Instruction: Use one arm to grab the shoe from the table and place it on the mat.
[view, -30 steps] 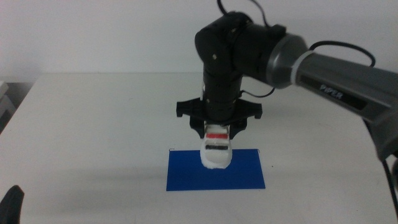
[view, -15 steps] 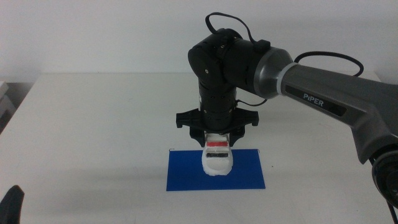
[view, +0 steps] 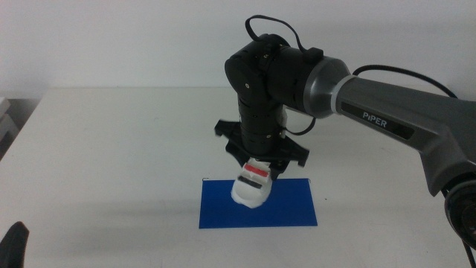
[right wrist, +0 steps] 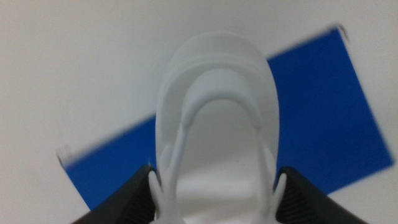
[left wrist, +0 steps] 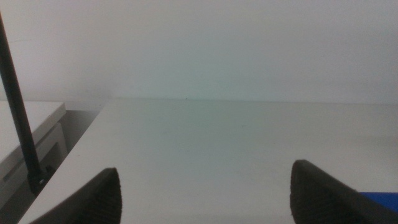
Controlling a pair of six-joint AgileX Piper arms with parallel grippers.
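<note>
The white shoe will go down flat on the middle of the blue mat [view: 256, 196] [right wrist: 219, 151] from my right gripper.
The right arm [view: 387, 112] reaches in from the right, and its gripper [view: 256, 165] points down, shut on the white shoe [view: 251, 186] with red and black straps. The shoe hangs tilted, toe down, over the left-centre of the blue mat [view: 294, 208]; whether it touches the mat I cannot tell. In the right wrist view both dark jaws press the shoe's [right wrist: 214, 124] sides, with the mat [right wrist: 323, 118] beneath it. The left gripper [view: 13, 244] waits at the bottom left corner; in its wrist view it [left wrist: 205, 193] stands open and holds nothing.
The white table [view: 111, 149] spreads around the mat. A white shelf unit [view: 6, 119] stands off the table's left edge. A thin black rod [left wrist: 18, 112] crosses the left wrist view.
The right gripper has turned about its wrist, so the shoe now tilts toward the mat's left side. A second ago the arm was still lowering.
</note>
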